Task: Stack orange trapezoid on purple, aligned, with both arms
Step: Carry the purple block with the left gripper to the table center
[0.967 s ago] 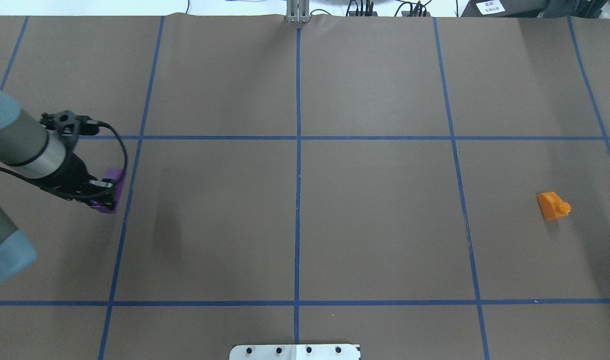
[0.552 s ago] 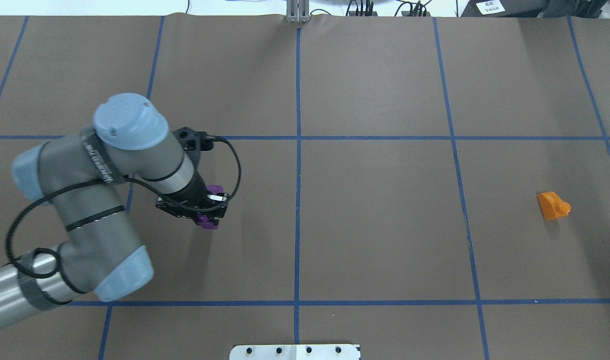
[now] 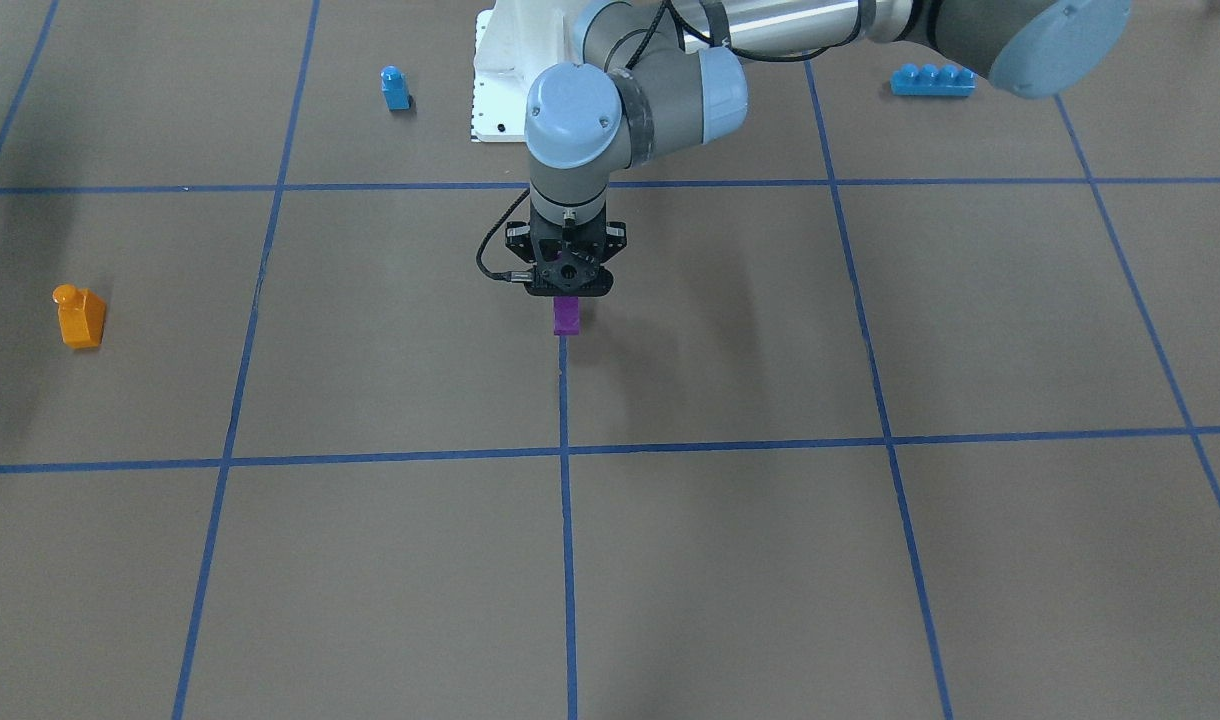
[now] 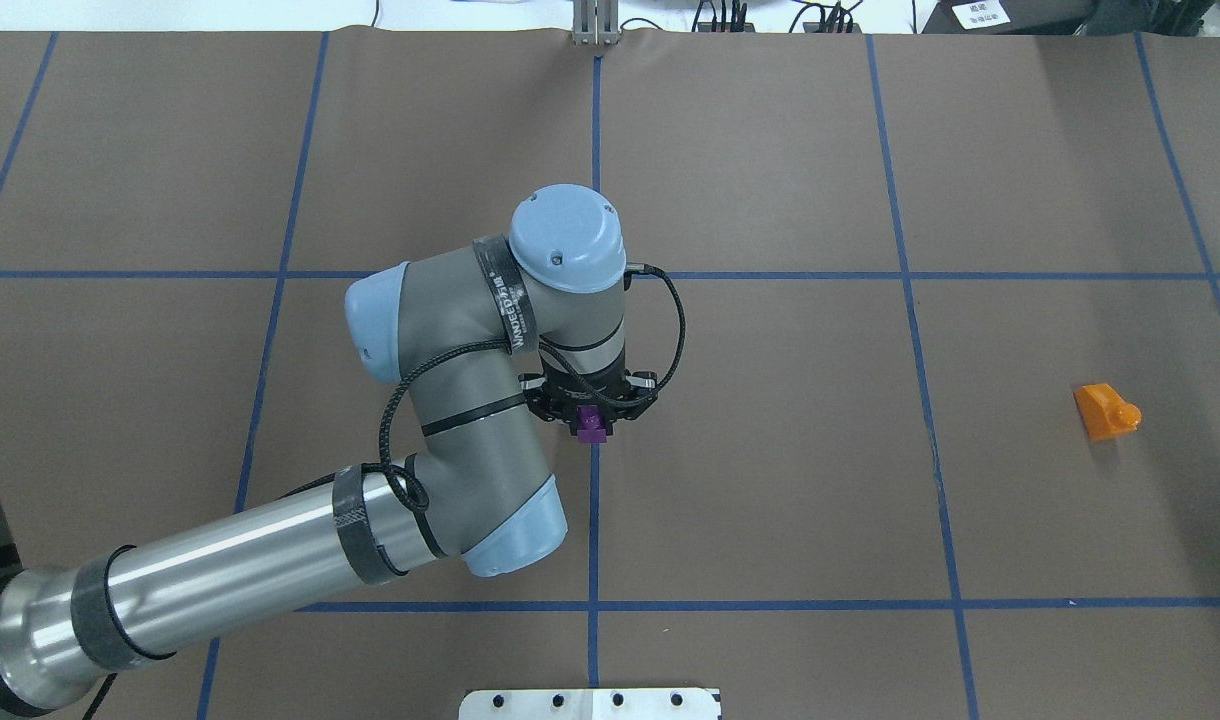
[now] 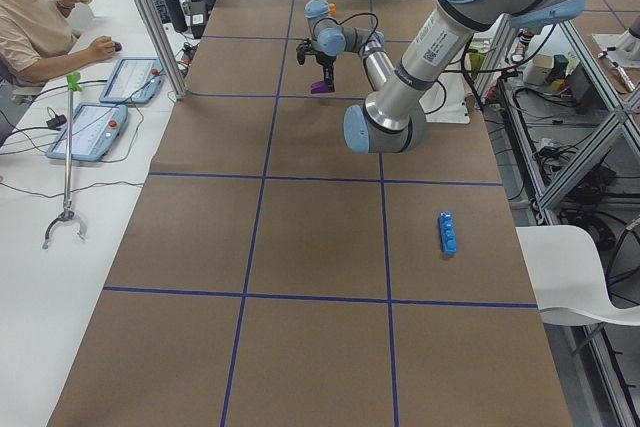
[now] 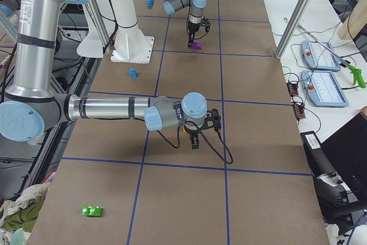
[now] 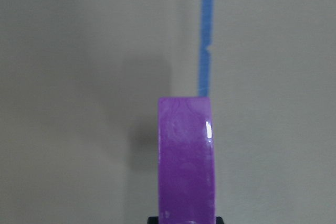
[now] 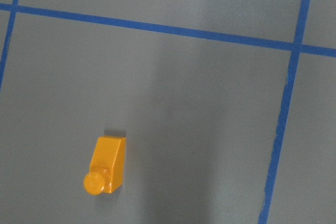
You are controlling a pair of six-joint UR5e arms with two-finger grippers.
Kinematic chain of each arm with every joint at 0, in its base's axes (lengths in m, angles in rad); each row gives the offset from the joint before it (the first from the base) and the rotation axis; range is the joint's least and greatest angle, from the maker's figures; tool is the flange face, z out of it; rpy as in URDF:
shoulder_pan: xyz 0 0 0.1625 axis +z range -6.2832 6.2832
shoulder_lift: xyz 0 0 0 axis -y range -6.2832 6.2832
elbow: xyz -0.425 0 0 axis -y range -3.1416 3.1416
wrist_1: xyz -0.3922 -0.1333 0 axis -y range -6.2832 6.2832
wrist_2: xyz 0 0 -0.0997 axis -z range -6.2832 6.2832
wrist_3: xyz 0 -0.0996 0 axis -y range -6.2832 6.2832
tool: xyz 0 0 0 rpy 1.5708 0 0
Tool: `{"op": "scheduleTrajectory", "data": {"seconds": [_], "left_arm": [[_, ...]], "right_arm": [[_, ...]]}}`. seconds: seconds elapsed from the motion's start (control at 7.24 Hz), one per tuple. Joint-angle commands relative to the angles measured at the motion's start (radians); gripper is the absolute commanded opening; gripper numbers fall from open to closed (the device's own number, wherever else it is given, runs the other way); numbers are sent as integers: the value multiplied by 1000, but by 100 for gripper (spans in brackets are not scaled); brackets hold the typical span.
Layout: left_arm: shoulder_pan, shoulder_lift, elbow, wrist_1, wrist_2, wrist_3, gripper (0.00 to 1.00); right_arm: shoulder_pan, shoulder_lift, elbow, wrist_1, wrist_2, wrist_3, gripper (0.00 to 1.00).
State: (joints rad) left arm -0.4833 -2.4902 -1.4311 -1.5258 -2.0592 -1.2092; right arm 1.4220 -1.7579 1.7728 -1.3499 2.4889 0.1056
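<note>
The purple brick, now held over that line, will be let go by my left gripper on the centre blue line (image 3: 555, 359) (image 7: 219, 74), just short of the crossing blue line.
My left gripper (image 4: 591, 412) is shut on the purple brick (image 4: 592, 426) and holds it over the table's centre blue line. It also shows in the front view (image 3: 567, 292) with the purple brick (image 3: 567, 316) hanging below it. The left wrist view shows the brick (image 7: 186, 161) held above the paper; it does not touch. The orange trapezoid (image 4: 1105, 411) lies on its side alone at the right in the top view, and at the left in the front view (image 3: 78, 316) and the right wrist view (image 8: 106, 164). My right gripper (image 6: 195, 140) shows only in the exterior right view; I cannot tell whether it is open.
A small blue one-stud brick (image 3: 395, 88) and a long blue four-stud brick (image 3: 932, 80) lie near the white base plate (image 3: 495, 95). A green brick (image 6: 92, 211) lies at the near end. An operator (image 5: 40, 27) sits beside the table.
My left arm has swept from the table's left edge to the centre line, carrying the purple brick with it. The orange trapezoid has not moved.
</note>
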Motion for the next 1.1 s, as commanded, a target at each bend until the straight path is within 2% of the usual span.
{"op": "scheduleTrajectory", "data": {"seconds": [0.0, 0.97], "left_arm": [[20, -33, 96, -97, 28, -15, 0], [-3, -33, 107, -99, 105, -3, 0]], "right_arm": [[0, 0, 1, 0, 2, 0, 100], [-5, 0, -3, 0, 2, -1, 100]]}}
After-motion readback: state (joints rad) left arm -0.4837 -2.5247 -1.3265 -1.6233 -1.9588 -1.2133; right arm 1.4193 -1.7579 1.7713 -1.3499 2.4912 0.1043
